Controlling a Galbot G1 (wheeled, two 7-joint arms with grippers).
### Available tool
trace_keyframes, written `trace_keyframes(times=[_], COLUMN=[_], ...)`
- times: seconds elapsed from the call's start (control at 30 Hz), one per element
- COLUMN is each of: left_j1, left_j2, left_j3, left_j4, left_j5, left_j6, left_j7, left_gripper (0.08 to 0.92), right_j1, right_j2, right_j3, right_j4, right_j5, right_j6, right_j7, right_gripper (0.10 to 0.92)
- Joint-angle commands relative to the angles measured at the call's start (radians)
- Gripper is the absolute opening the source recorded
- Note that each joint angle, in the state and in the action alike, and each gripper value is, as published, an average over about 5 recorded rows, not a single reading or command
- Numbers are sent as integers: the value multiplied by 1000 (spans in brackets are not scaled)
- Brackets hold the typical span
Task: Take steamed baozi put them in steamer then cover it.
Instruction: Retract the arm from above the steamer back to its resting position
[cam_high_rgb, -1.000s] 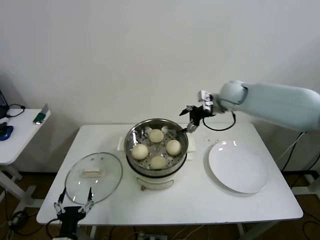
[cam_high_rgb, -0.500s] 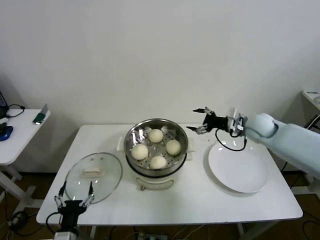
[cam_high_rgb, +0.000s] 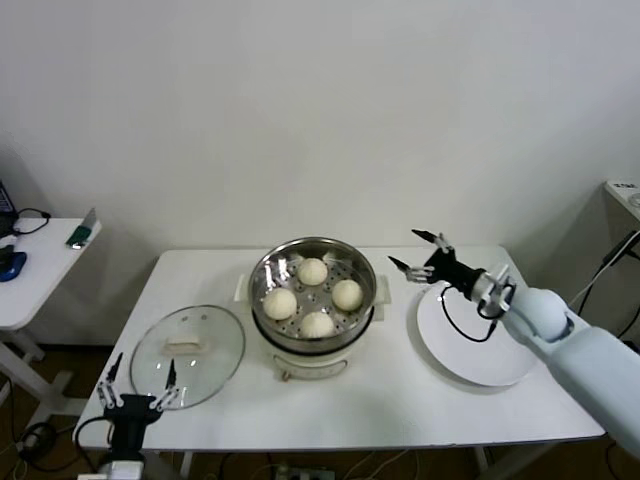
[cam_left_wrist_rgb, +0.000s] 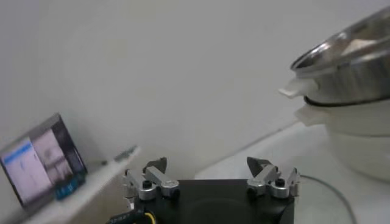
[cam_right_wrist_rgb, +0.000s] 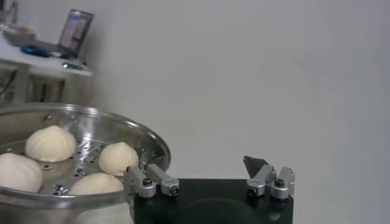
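Observation:
Next, I close my left gripper on the white handle (cam_high_rgb: 181, 344) atop the glass cover, because the cover goes on the steamer.
The steamer (cam_high_rgb: 312, 262) stands mid-table on its white cooker base (cam_high_rgb: 312, 358), with four cream-white baozi (cam_high_rgb: 317, 324) on its perforated floor. The glass cover (cam_high_rgb: 210, 350) with its white handle (cam_high_rgb: 183, 343) lies flat on the table to its left. My right gripper (cam_high_rgb: 408, 250) is open and empty, just right of the steamer and over the far-left edge of the plate. The right wrist view shows it (cam_right_wrist_rgb: 204, 165) beside the steamer (cam_right_wrist_rgb: 140, 137) and baozi (cam_right_wrist_rgb: 50, 143). My left gripper (cam_high_rgb: 142, 367) is open and empty at the cover's front edge; it also shows in the left wrist view (cam_left_wrist_rgb: 207, 165).
A flat white plate (cam_high_rgb: 480, 345) lies right of the steamer. A white side table (cam_high_rgb: 30, 275) with small items stands off to the left; its propped screen shows in the left wrist view (cam_left_wrist_rgb: 39, 161). The steamer's side fills that view's edge (cam_left_wrist_rgb: 347, 55).
My right arm has pulled back from the steamer's far rim, moving right and down over the plate. My left gripper has shifted slightly left and higher at the table's front edge.

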Motion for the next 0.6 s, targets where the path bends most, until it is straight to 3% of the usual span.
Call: trace_keyframes(times=[0.03, 0.23, 0.4, 0.6], left_j1=[-21, -63, -126, -229], left_j2=[73, 123, 132, 119], left_j3=[-21, 12, 55, 86], left_j4=[18, 69, 144, 286], left_j5=[613, 915, 995, 1037], left_j6=[47, 64, 70, 54], left_j7=[-34, -28, -4, -37], left_gripper=[823, 823, 823, 823], right_j1=[-471, -545, -575, -586], right_j2=[170, 233, 262, 283], right_j3=[501, 526, 551, 563], right_j4=[67, 70, 73, 74], right_j5=[-104, -96, -116, -119], right_j6=[-15, -36, -54, -50], right_j7=[36, 131, 137, 130], right_gripper=[823, 823, 823, 823])
